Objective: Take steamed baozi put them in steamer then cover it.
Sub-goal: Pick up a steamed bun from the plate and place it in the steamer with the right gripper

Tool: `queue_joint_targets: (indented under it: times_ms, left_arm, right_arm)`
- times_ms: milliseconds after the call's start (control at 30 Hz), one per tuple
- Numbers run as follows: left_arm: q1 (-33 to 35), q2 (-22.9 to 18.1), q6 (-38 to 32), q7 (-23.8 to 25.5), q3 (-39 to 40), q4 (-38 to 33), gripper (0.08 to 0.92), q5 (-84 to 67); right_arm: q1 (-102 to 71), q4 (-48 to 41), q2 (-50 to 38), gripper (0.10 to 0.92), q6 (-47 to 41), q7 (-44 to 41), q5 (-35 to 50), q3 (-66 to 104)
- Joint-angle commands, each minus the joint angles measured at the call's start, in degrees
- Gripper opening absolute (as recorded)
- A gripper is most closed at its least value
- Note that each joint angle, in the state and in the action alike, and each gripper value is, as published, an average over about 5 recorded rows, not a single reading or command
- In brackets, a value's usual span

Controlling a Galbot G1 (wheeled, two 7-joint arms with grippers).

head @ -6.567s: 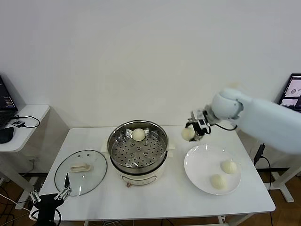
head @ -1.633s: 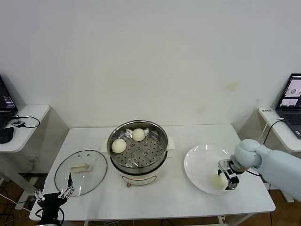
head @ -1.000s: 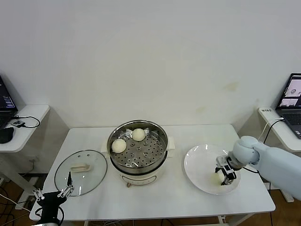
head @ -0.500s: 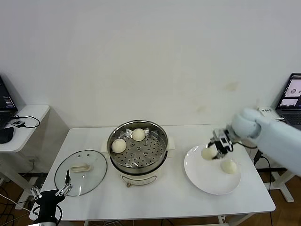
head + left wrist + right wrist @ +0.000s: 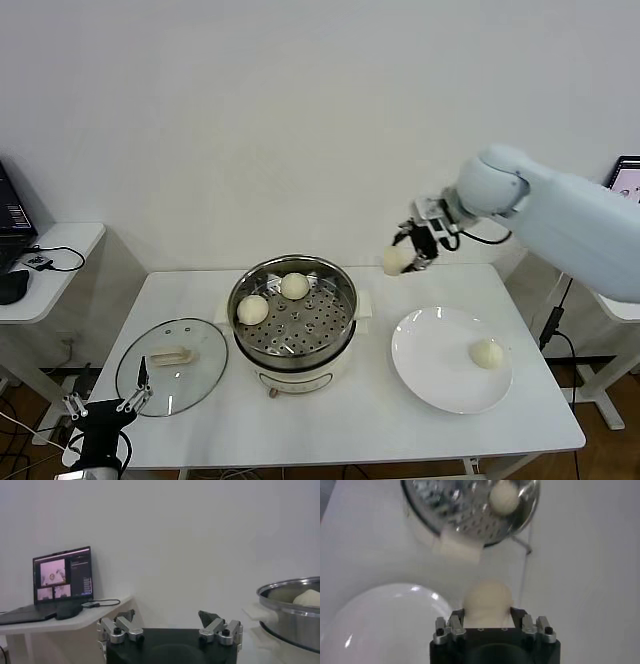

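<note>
Next, I release the baozi from my right gripper onto the front part of the steamer's perforated tray (image 5: 293, 331).
My right gripper (image 5: 406, 255) is shut on a cream-white baozi (image 5: 396, 259), held in the air to the right of the steamer (image 5: 293, 313) and above the table's back. The right wrist view shows that baozi (image 5: 487, 600) between the jaws, with the steamer (image 5: 470, 507) beyond. Two baozi (image 5: 294, 286) (image 5: 252, 310) lie on the steamer's perforated tray. One more baozi (image 5: 487, 353) rests on the white plate (image 5: 430, 368). The glass cover (image 5: 172, 379) lies flat on the table left of the steamer. My left gripper (image 5: 168, 624) hangs open and empty at the table's front left corner.
A laptop (image 5: 60, 585) sits on a side table to the left. Another side table with a screen (image 5: 628, 176) stands at the right. The white wall runs close behind the table.
My right gripper closed on a baozi on the plate, lifted it and carried it up and left toward the steamer. One baozi stays on the plate. The left arm has barely moved.
</note>
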Motion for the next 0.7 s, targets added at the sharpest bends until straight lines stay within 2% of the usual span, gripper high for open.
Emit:
queue_joint_targets:
  times_ms: [33, 233, 700]
  left_arm:
    - [-0.2, 0.0, 0.2, 0.0, -0.6, 0.1, 0.823, -0.3]
    - [-0.3, -0.3, 0.1, 0.0, -1.0, 0.4, 0.823, -0.3]
    - [-0.4, -1.4, -0.4, -0.2, -1.4, 0.5, 0.823, -0.4]
  right_arm:
    - [4.3, -1.1, 13.7, 0.602, 0.8, 2.4, 5.1, -5.3]
    - [1.2, -2.1, 18.6, 0.602, 4.2, 3.1, 5.1, -6.9]
    - [0.0, -4.4, 24.7, 0.611, 19.2, 2.7, -3.3, -14.0]
